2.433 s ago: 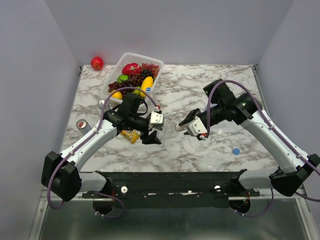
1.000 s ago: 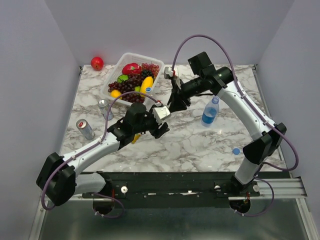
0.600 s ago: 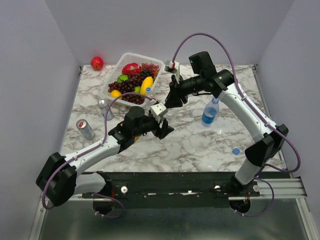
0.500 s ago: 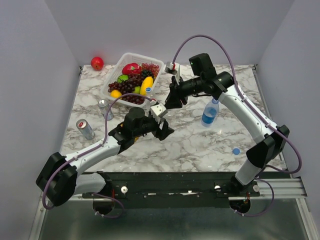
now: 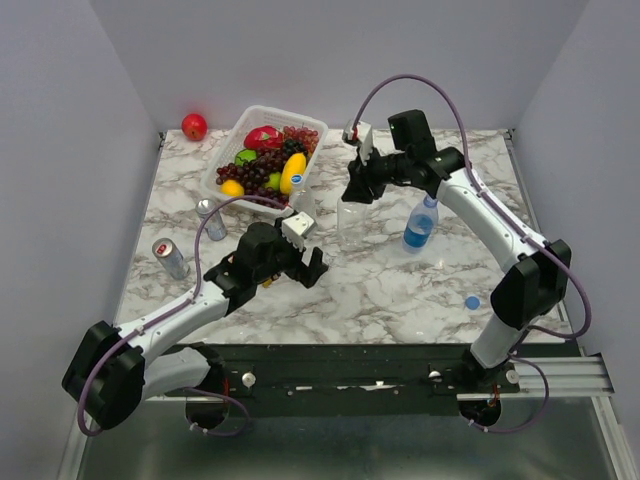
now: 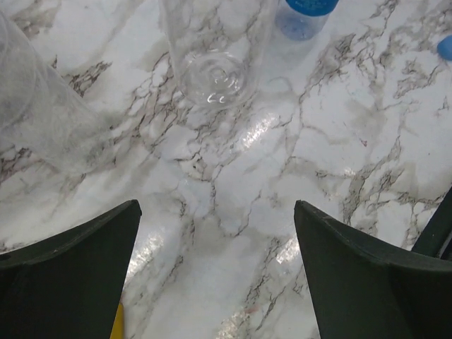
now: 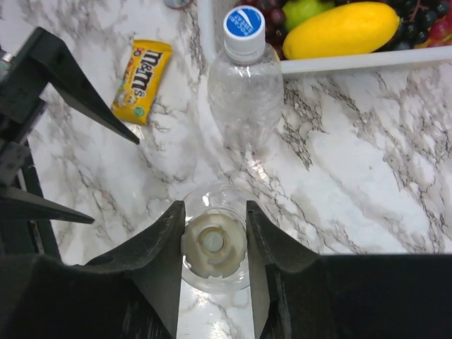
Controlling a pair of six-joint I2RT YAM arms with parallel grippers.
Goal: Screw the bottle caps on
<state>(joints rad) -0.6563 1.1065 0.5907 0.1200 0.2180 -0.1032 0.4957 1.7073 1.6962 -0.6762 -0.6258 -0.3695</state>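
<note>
Next, I release the whitish-capped bottle with my right gripper on the marble [image 5: 343,228] between the blue-and-white-capped bottle and the blue-tinted bottle.
My right gripper [image 5: 353,190] hangs over a colourless bottle [image 5: 350,222] standing mid-table. In the right wrist view the gripper [image 7: 213,212] is shut on the pale whitish cap [image 7: 213,245], which sits on that bottle's neck [image 7: 212,194]. A second colourless bottle [image 7: 245,88] with a blue-and-white cap [image 7: 244,25] stands by the basket. The blue-tinted bottle [image 5: 419,226] stands to the right. A plain blue cap [image 5: 471,301] lies near the right front. My left gripper [image 5: 308,268] is open and empty, low over the marble [image 6: 215,205], facing the colourless bottle's base [image 6: 212,67].
A fruit basket [image 5: 228,150] stands at the back left, with a red apple [image 5: 194,126] to its left. Two slim silver cans [image 5: 170,258] stand at the left. A yellow candy packet [image 7: 141,81] lies beside my left arm.
My right gripper has shifted back and somewhat left, onto the colourless bottle's top. My left gripper has drawn back toward the near left, away from the bottle.
</note>
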